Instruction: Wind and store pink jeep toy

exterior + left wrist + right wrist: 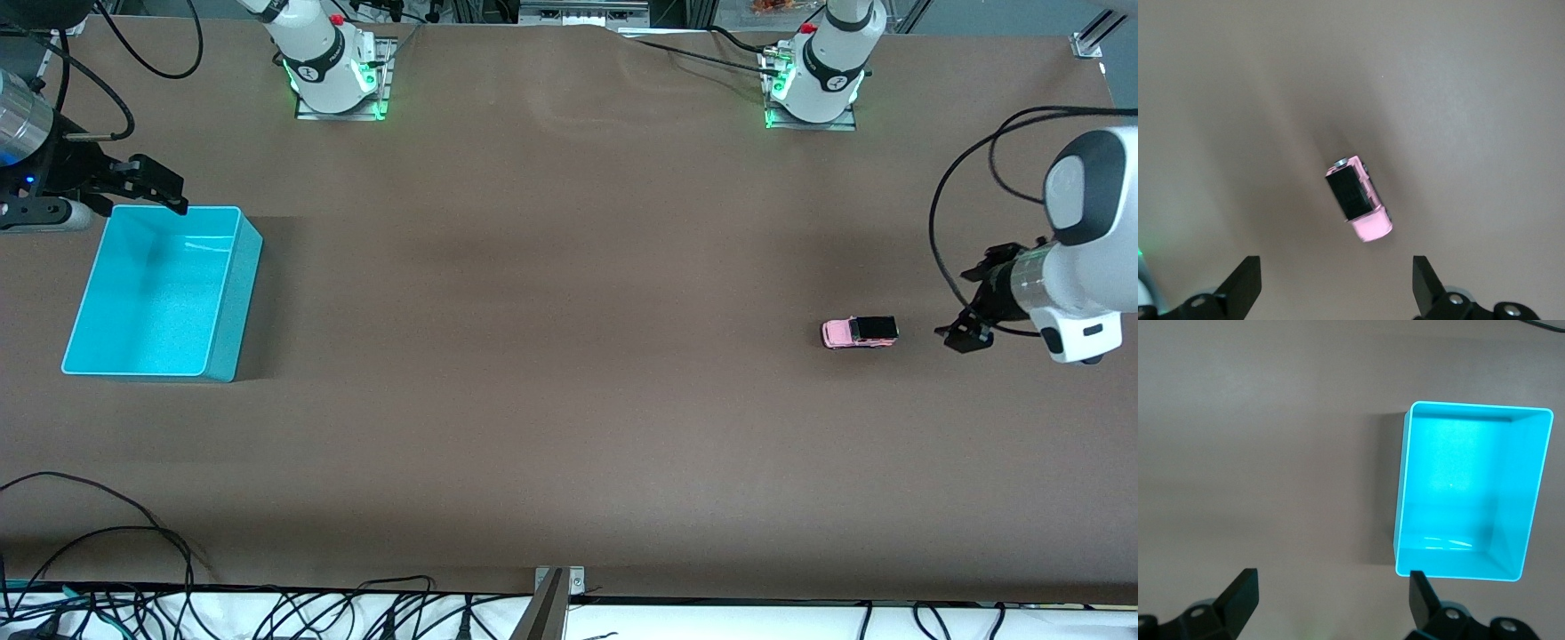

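Note:
The pink jeep toy should be reached next by my left gripper, which should close on both sides of its black roof (875, 330) (1351, 193) and leave the pink hood free.
The pink jeep toy (859, 332) (1359, 199), light pink with a black roof, stands alone on the brown table toward the left arm's end. My left gripper (965, 336) (1336, 285) hangs open above the table beside the toy, apart from it, nothing between its fingers. The turquoise bin (166, 291) (1471, 491) sits toward the right arm's end and holds nothing. My right gripper (151, 182) (1333, 600) hovers open by the bin's rim on the robots' side, holding nothing.
The brown table (551, 356) stretches bare between the toy and the bin. Cables (267, 613) lie along the edge nearest the front camera, and a metal bracket (556, 591) sits at that edge's middle. Both arm bases (333, 67) (813, 76) stand at the robots' edge.

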Controlling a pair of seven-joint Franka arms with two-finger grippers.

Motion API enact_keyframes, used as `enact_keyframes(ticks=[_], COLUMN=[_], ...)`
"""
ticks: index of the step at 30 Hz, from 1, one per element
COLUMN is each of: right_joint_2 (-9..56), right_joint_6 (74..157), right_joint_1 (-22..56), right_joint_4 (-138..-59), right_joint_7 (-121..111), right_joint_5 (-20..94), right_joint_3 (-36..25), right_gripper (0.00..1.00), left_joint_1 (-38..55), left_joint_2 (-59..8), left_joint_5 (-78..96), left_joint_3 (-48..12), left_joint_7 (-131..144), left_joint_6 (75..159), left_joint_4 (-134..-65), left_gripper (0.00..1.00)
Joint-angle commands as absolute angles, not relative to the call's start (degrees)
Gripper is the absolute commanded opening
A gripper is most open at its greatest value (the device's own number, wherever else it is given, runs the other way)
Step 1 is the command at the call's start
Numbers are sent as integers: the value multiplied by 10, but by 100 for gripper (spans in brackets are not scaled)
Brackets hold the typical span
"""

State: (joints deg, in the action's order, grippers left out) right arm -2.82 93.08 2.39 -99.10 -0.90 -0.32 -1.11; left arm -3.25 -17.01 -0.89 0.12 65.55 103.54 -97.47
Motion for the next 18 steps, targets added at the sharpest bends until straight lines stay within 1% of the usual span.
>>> enact_keyframes(ticks=[1, 12, 18], right_joint_2=[-29, -29, -29], right_joint_6=[926, 927, 927], right_joint_1=[27, 26, 26], right_joint_4=[-986, -985, -985], right_joint_7=[-7, -7, -7], right_joint_5=[-13, -13, -13], right_joint_3=[-11, -12, -12], right_gripper=[100, 100, 100], left_joint_1=[-39, -44, -44], left_joint_2=[-161, -174, -193], left_joint_5=[7, 8, 8], left_joint_3=[0, 0, 0], left_joint_7=[750, 877, 885], left_joint_6=[1117, 1281, 1314], left_joint_4=[-1047, -1160, -1178], left_gripper=[100, 100, 100])
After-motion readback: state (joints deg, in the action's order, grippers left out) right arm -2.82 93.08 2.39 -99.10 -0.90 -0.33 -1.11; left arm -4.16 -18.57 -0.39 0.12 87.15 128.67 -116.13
